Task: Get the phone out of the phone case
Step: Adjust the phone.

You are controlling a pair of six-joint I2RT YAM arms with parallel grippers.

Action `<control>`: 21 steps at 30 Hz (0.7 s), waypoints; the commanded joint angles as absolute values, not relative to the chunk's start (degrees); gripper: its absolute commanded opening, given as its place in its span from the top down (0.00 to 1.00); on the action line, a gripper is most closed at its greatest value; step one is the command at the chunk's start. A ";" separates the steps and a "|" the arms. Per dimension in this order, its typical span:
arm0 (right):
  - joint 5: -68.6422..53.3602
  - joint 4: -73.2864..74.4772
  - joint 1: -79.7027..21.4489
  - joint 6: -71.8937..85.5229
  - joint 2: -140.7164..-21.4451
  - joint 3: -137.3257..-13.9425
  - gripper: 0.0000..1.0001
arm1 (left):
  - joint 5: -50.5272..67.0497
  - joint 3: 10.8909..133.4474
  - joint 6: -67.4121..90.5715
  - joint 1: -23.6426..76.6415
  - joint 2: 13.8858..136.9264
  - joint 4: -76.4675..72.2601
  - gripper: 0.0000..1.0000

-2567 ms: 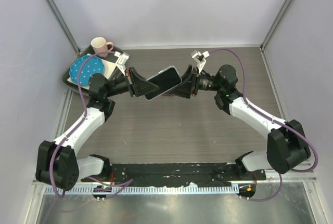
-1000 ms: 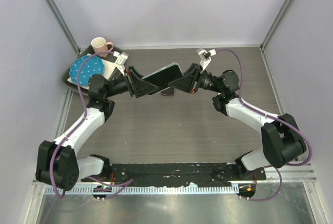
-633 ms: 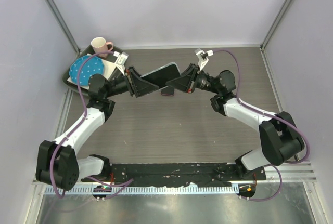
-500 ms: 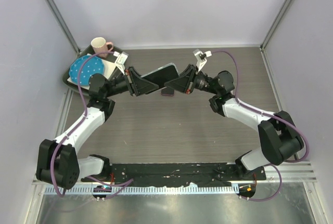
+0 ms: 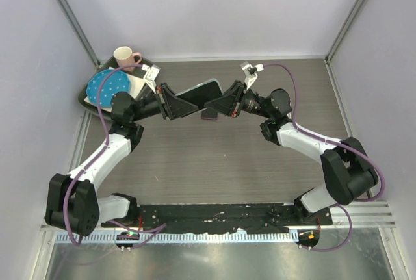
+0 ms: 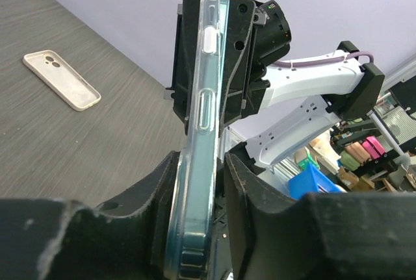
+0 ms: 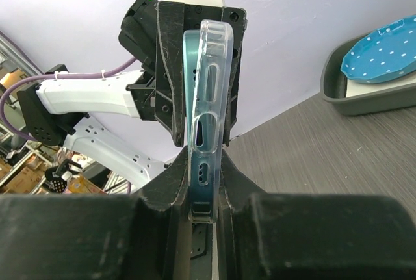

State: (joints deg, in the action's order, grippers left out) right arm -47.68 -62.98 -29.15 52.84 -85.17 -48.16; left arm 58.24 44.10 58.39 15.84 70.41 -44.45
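My right gripper is pinching the phone and phone case together at their bottom end, so it should open, back away and grab the phone case by its near corner (image 7: 202,212).
A teal phone (image 5: 198,93) in a clear phone case is held in the air above the table's middle, tilted onto its edge. My left gripper (image 5: 179,103) is shut on its left end, where the case's side with the buttons (image 6: 203,98) runs up between the fingers (image 6: 149,189). My right gripper (image 5: 222,101) is shut on the other end. There the case's bottom edge with its port cut-outs (image 7: 208,85) sits pinched between the pads (image 7: 166,182). The two grippers face each other.
A second, beige phone case (image 6: 62,80) lies flat on the wooden table (image 5: 214,163), below the held phone. At the back left a grey bin (image 5: 91,95) holds a blue dotted plate (image 5: 108,86), with a pink mug (image 5: 125,55) behind it.
The phone has turned from flat-tilted to more on edge. My right gripper has slid a little to the left along it, and the right jaws have closed on it.
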 commanded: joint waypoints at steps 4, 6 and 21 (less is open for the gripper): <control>-44.74 -68.03 -28.65 52.29 -84.46 -49.66 0.99 | 58.54 45.70 58.36 16.08 69.79 -46.93 0.67; -44.73 -68.38 -28.04 52.64 -84.11 -49.66 0.99 | 58.45 45.53 58.36 16.08 69.70 -46.93 0.69; -51.23 -65.75 -27.07 52.21 -83.77 -51.94 0.63 | 59.15 45.97 59.23 16.00 69.52 -48.68 1.00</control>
